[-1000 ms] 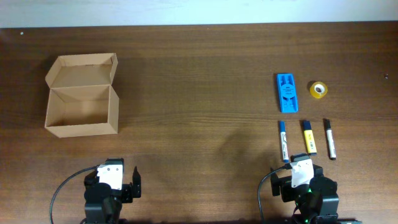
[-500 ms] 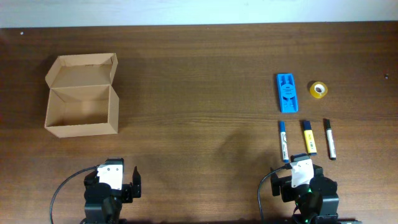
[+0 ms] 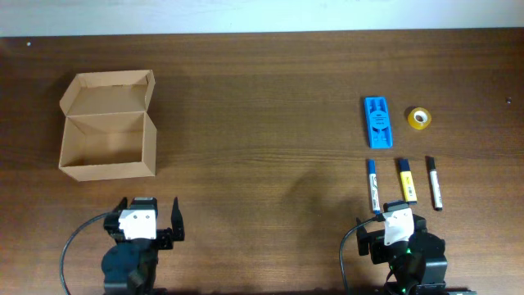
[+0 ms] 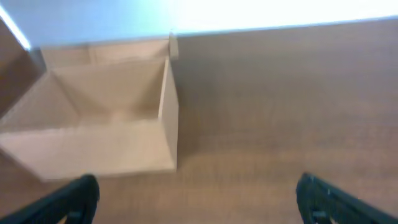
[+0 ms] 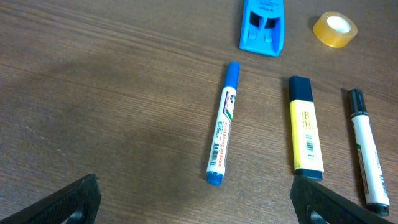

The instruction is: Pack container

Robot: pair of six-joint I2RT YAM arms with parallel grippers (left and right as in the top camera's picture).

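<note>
I should close my left gripper on the cardboard box, taking the top edge of its side (image 3: 143,138) (image 4: 164,86) that faces the blue marker.
The container (image 3: 106,135) is an open brown cardboard box at the left of the table, its flap lid standing up at the back; it looks empty. It fills the upper left of the left wrist view (image 4: 106,118), blurred. My left gripper (image 3: 149,216) (image 4: 196,202) is open a short way in front of the box. At the right lie a blue marker (image 3: 373,185) (image 5: 222,132), a yellow highlighter (image 3: 407,180) (image 5: 305,132) and a black marker (image 3: 434,183) (image 5: 365,149). My right gripper (image 3: 397,225) (image 5: 196,199) is open just in front of them, holding nothing.
Beyond the markers lie a flat blue plastic case (image 3: 377,122) (image 5: 263,25) and a yellow roll of tape (image 3: 419,118) (image 5: 335,29). Bare wood runs between the box and the markers. The table's far edge meets a white wall.
The left arm has shifted slightly left and forward, towards the box. The right arm and all the objects are where they were.
</note>
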